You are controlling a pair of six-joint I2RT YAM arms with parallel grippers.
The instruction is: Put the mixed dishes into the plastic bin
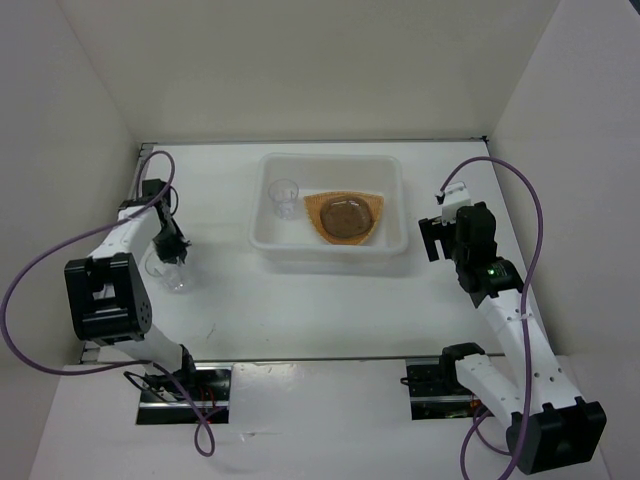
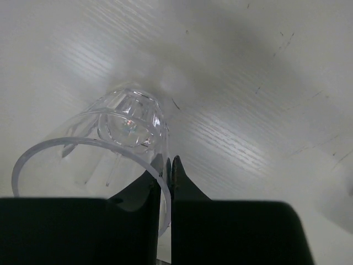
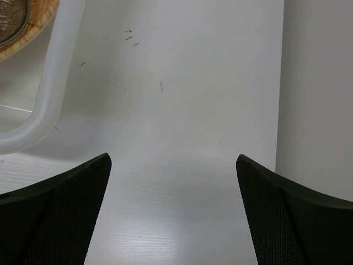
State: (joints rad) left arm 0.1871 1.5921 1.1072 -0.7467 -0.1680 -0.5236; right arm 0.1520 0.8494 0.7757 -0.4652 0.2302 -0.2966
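Next, my left gripper releases the clear plastic cup between the second clear cup and the plastic bin's front side (image 1: 290, 228).
A clear plastic cup (image 1: 172, 274) stands on the table at the left. My left gripper (image 1: 172, 248) is shut on it, and in the left wrist view the fingertips pinch the cup (image 2: 129, 118) by its rim wall, one finger (image 2: 148, 187) inside and one outside, the gripper (image 2: 167, 161) nearly closed. The plastic bin (image 1: 262, 215) sits at the table's middle back. In it lie a second clear cup (image 1: 284, 197) and the orange-tan ribbed plate (image 1: 318, 212), with a brown saucer (image 1: 346, 214) on the plate. My right gripper (image 1: 437, 232) hangs open to the right of the bin, with nothing between its fingers (image 3: 174, 160).
The right wrist view shows the bin's rounded corner (image 3: 52, 77) and a bit of the plate (image 3: 22, 25) at upper left. White enclosure walls close in the table on the left, back and right (image 3: 317, 83).
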